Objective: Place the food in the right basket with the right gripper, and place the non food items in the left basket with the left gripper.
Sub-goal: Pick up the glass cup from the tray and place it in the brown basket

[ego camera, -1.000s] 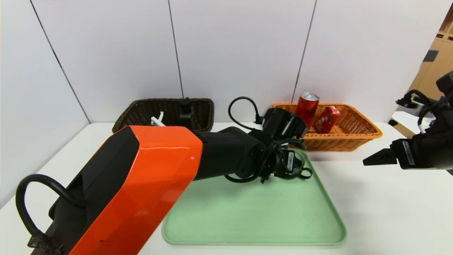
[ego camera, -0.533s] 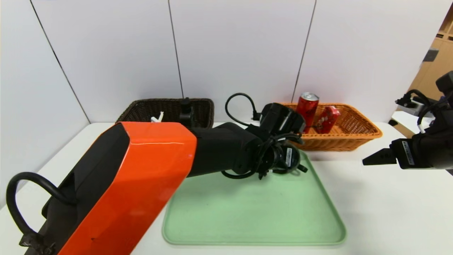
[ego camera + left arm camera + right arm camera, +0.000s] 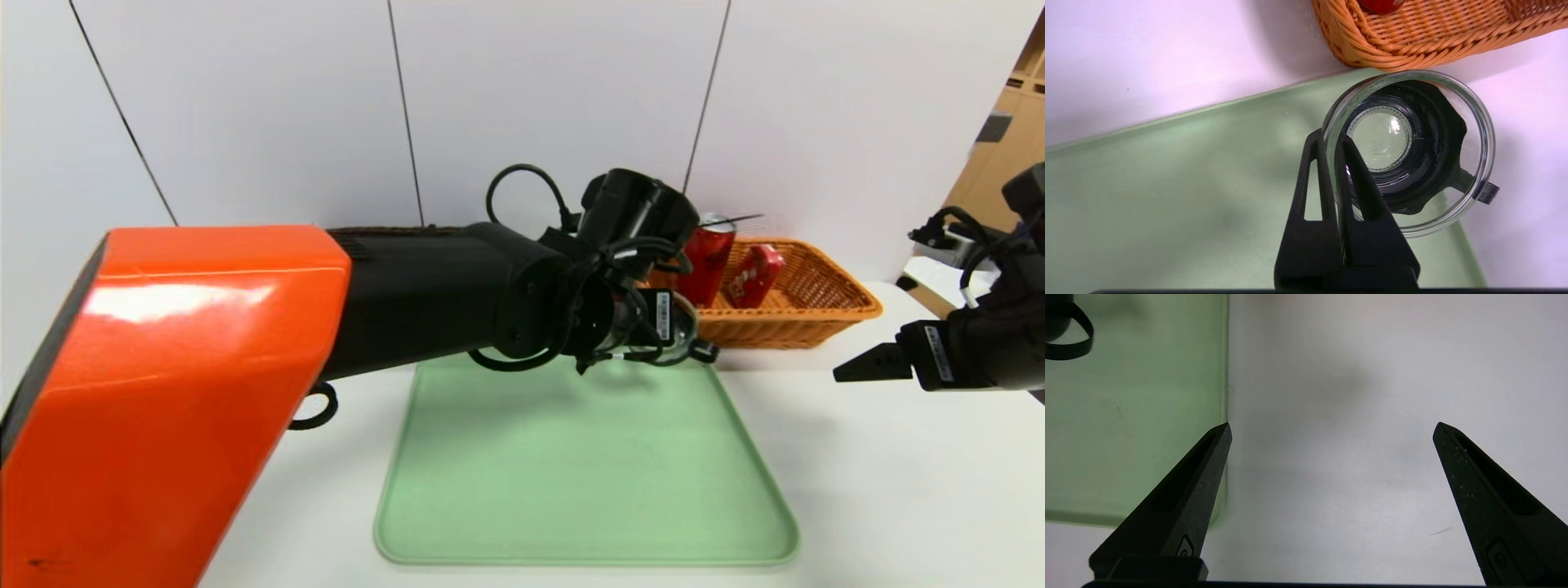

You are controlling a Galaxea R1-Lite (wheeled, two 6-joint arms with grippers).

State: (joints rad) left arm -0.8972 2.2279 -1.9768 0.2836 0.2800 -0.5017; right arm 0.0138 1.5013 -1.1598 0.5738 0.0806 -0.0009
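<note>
My left gripper has the small glass cup. It will let go of the cup in the dark basket's end [image 3: 342, 286] farthest from the orange basket.
My left gripper [image 3: 1329, 139] is shut on the rim of the small glass cup [image 3: 1408, 151] in its black holder, one finger inside the glass and one outside. The cup [image 3: 684, 327] hangs above the far right corner of the green tray [image 3: 588, 490], close to the right basket [image 3: 816, 302]. In that orange basket stand the red can [image 3: 709, 261] and the red carton [image 3: 755, 273]. My right gripper [image 3: 845, 371] hovers open over the bare table right of the tray, nothing between its fingers [image 3: 1208, 465]. The left basket is hidden behind my left arm.
The orange shell of my left arm [image 3: 163, 376] fills the left of the head view. The orange basket's corner [image 3: 1412, 41] lies just beyond the held cup. The tray's edge [image 3: 1224, 396] runs beside the right gripper. A wall stands behind the baskets.
My left gripper has closed on the cup's rim and risen with it off the tray. The arm's shell now covers the dark basket. The right arm has not moved.
</note>
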